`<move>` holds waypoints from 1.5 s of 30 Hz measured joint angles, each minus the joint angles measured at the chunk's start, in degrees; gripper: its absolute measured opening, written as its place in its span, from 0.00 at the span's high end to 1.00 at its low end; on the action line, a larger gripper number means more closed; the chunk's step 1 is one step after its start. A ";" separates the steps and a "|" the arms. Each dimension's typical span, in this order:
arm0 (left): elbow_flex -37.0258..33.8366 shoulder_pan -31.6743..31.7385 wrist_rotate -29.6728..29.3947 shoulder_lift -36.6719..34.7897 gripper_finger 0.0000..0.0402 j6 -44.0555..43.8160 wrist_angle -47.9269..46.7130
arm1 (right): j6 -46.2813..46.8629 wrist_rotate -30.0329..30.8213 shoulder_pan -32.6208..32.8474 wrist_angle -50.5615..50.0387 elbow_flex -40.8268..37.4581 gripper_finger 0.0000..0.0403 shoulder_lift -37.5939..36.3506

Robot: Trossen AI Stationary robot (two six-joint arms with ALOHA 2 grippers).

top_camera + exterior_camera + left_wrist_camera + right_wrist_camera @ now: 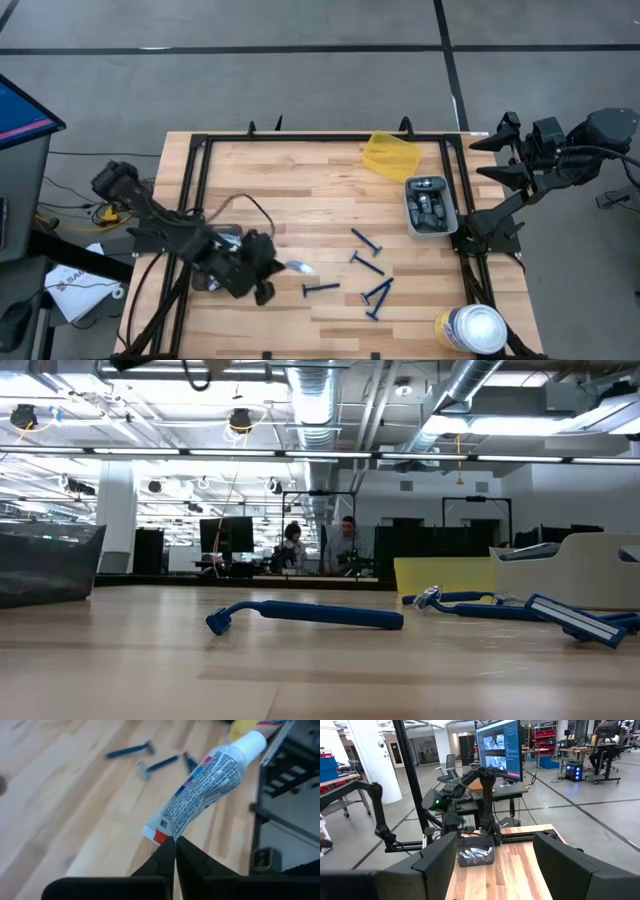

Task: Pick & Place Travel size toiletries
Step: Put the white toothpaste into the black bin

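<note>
Next, my left gripper releases the squeeze tube onto the white tubes in the middle of their grey bin (pixel 231 261).
A white-and-blue squeeze tube (pixel 205 785) with a white cap is lifted over the table's near left part, and my left gripper (pixel 175 844) (pixel 277 266) is shut on it. Several dark-blue razors (pixel 366 243) (pixel 310 613) lie flat on the wood at the middle right. A grey bin (pixel 431 205) at the right edge holds dark oval pods. My right gripper (pixel 494 842) (pixel 507 135) stands open beyond the table's far right corner, holding nothing. My left gripper pinches the tube's flat crimped end (pixel 161 834) between its two fingertips. The tube sticks out beyond the fingers, more or less in line with them. Its white cap (pixel 251 741) points away from the gripper. It is lifted clear of the table.
A second grey bin (pixel 475 854) with white tubes stands at the left, partly under my left arm. A yellow piece (pixel 390 155) lies at the far right, and a white-lidded round canister (pixel 472 328) stands at the near right corner. Black frame rails (pixel 300 139) border the table.
</note>
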 joint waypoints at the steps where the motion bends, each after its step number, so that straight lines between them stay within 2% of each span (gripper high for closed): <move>1: 0.00 -0.23 0.04 -1.34 1.00 -1.36 -2.97 | 0.00 0.00 0.00 0.00 0.00 0.37 0.00; 7: 0.02 -2.22 2.89 -6.50 1.00 -14.46 -18.74 | 0.00 -0.02 0.00 -0.10 0.00 0.37 0.00; 13: 0.00 -4.14 9.20 -7.49 1.00 -22.97 -30.08 | 0.00 -0.02 0.00 -0.96 0.00 0.37 0.00; 20: -3.64 -4.13 15.64 -6.81 1.00 -25.11 -32.40 | 0.00 -0.04 0.00 -0.99 0.00 0.37 0.00; 28: -11.67 -4.10 27.03 -6.81 1.00 -27.91 -32.67 | 0.00 -0.04 0.00 -0.90 0.00 0.37 0.00; 34: -13.00 -4.10 27.80 -7.71 1.00 -28.18 -32.91 | -0.03 -0.04 0.00 -1.25 0.00 0.37 0.00; 45: -14.46 -4.10 24.30 -15.26 1.00 -28.36 -38.49 | -0.17 0.00 0.00 -1.33 0.00 0.37 0.00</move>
